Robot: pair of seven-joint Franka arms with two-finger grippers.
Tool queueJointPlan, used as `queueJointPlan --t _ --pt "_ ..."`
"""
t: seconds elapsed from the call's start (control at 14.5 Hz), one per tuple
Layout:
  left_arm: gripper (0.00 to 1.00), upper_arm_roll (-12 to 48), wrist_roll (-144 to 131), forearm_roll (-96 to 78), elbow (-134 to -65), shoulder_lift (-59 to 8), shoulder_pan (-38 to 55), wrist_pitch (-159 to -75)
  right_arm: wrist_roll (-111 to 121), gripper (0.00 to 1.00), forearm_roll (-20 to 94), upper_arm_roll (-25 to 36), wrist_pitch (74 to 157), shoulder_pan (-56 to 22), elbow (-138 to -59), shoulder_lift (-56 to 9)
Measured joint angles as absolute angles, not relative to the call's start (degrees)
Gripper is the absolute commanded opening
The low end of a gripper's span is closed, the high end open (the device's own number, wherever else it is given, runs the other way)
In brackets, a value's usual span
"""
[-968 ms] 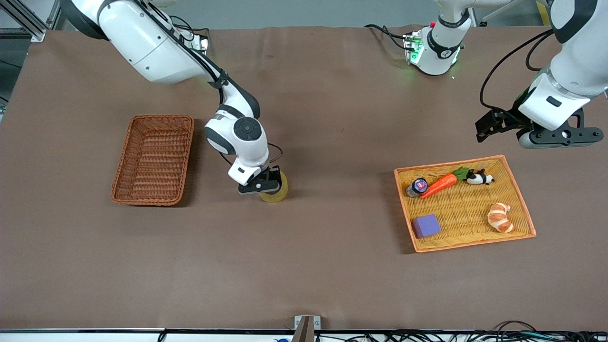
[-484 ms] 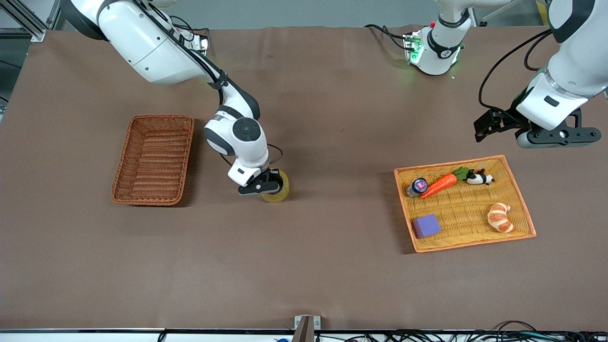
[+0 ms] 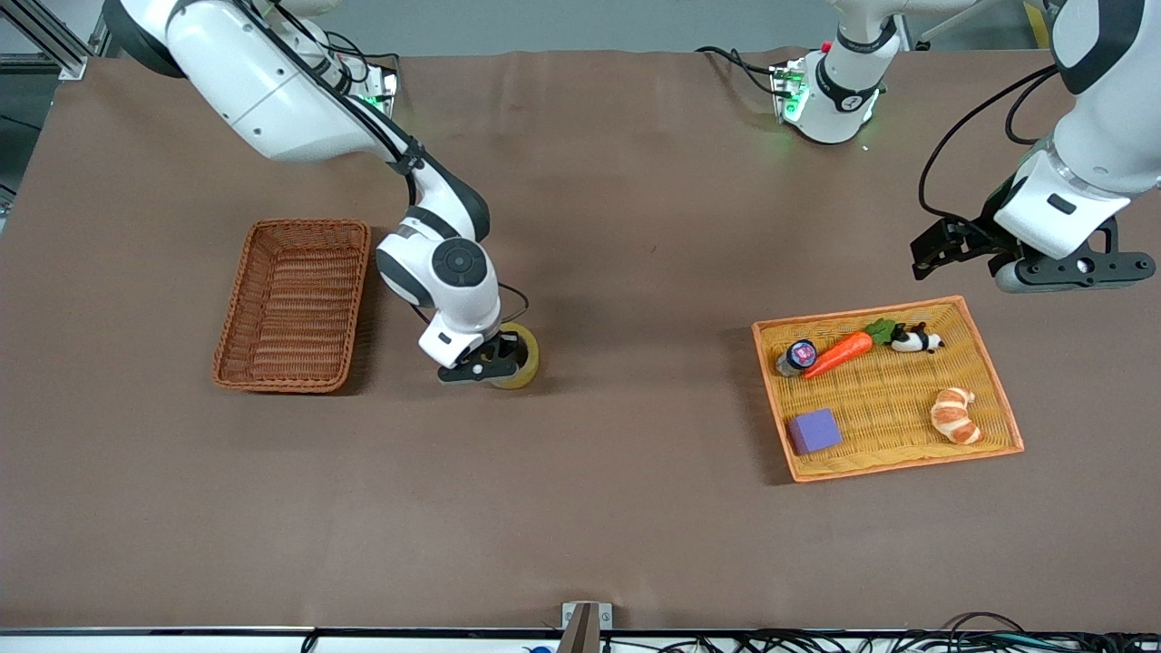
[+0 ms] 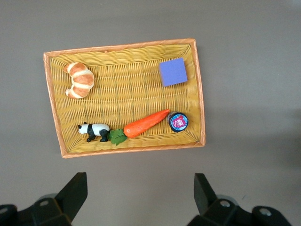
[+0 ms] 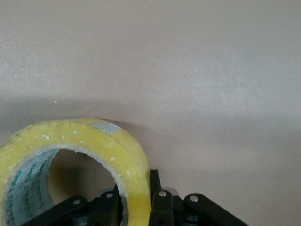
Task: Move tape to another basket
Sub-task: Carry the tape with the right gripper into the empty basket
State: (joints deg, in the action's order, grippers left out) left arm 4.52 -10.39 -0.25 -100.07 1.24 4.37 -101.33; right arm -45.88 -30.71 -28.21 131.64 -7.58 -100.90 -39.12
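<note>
Next, my right gripper lets go of the yellowish tape roll in the middle of the reddish-brown wicker basket (image 3: pixel 306 300).
The yellowish tape roll (image 3: pixel 521 355) hangs in my right gripper (image 3: pixel 497 360), held a little above the bare table between the two baskets. In the right wrist view the roll (image 5: pixel 101 148) has its open face toward the camera, its wall pinched between the two black fingers (image 5: pixel 162 200). The deep reddish-brown wicker basket (image 3: pixel 295 304) sits toward the right arm's end of the table and holds nothing. My left gripper (image 3: pixel 952 243) is open and empty, up in the air above the table beside the tray; its own view shows the fingertips (image 4: pixel 75 190) spread wide.
A flat orange-yellow woven tray (image 3: pixel 998 413) lies toward the left arm's end, holding a croissant (image 3: pixel 954 414), a purple block (image 3: pixel 814 431), a carrot (image 3: pixel 839 352), a toy panda (image 3: pixel 916 340) and a small round tin (image 3: pixel 799 355).
My right gripper has closed on the tape. My left gripper shifted slightly.
</note>
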Motion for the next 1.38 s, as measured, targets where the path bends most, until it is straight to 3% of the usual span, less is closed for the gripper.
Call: queueJointPlan --t 0.28,0.62,1.11,1.38 --pt "1.0 4.52 -10.4 -0.25 -99.8 1.07 4.41 -101.34 -31.46 0.0 -17.22 -26.42 120.18 -4.01 -98.85 -29.23" --pt "1.0 4.53 -10.4 -0.25 -99.15 1.07 4.45 -101.34 -10.34 0.01 -12.71 -12.48 116.71 -3.07 -108.33 -14.38" --pt "1.0 4.65 -10.4 -0.24 -99.13 0.99 4.6 -101.34 6.64 0.02 -12.48 2.74 133.7 -2.89 -132.66 -4.12" --pt "1.0 4.67 -10.4 -0.24 -99.14 0.95 4.62 -101.34 8.17 0.03 -12.48 5.72 147.25 -2.89 -143.68 -2.45"
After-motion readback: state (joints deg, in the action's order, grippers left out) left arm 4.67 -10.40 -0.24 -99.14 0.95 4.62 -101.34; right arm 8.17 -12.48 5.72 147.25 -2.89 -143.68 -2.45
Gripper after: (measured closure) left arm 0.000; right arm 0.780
